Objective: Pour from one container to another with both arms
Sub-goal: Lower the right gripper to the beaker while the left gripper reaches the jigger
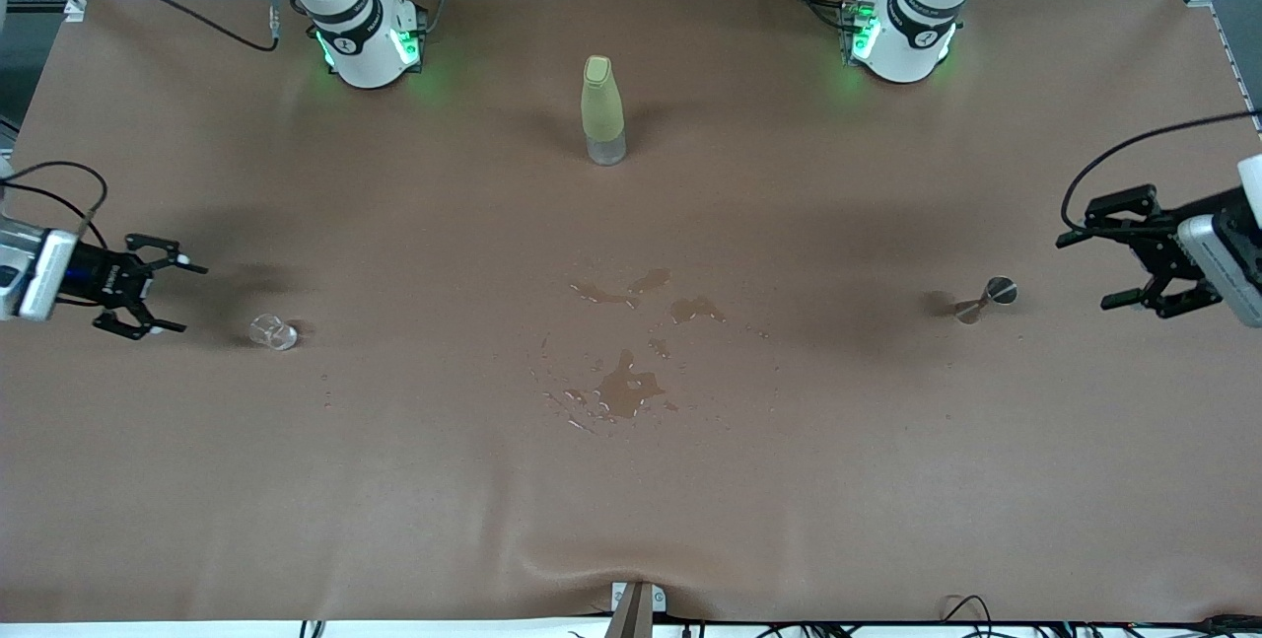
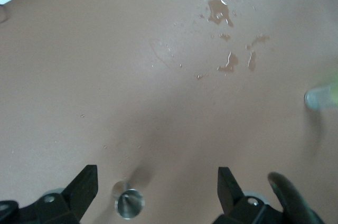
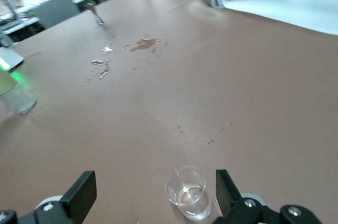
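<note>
My right gripper needs to close around the upright sides [image 1: 273, 332] [image 3: 191, 195] of the tiny clear glass cup, below the cup's rim, so that the cup's opening stays free.
The tiny clear glass cup [image 1: 273, 331] stands upright on the brown table toward the right arm's end, with a little clear liquid in it. My right gripper [image 1: 187, 298] hovers low beside it, open and holding nothing. In the right wrist view the cup [image 3: 187, 192] shows just ahead of the right gripper [image 3: 156, 192], closer to one finger. The silvery jigger [image 1: 986, 300] stands toward the left arm's end. My left gripper [image 1: 1083, 271] is open and apart from it. In the left wrist view the jigger [image 2: 129, 204] shows ahead of the open left gripper [image 2: 157, 192].
A tall pale yellow-green bottle [image 1: 602, 110] stands mid-table near the robots' bases. Several spilled puddles [image 1: 631, 387] wet the table's middle, between the cup and the jigger. The brown cover ends at the table edge [image 1: 631, 608] nearest the front camera.
</note>
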Motion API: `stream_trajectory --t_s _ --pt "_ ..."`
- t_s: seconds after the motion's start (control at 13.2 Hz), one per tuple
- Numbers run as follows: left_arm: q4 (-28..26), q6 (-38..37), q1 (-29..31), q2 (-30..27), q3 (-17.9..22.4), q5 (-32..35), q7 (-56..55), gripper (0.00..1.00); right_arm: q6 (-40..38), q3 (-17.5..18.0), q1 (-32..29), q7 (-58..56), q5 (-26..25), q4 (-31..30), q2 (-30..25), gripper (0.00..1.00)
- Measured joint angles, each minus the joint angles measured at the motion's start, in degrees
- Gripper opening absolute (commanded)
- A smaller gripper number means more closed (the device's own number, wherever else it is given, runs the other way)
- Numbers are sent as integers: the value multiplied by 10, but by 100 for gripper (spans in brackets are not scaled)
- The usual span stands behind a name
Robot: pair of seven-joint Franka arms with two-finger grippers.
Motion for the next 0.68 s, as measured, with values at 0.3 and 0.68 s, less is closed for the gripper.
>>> stream_trajectory --t_s 0.3,0.68 --pt "0 -1 56 68 1 -55 198 100 -29 3 0 -90 35 42 56 100" --pt "0 -12 119 170 0 -128 423 100 -67 2 -2 -168 65 70 114 100"
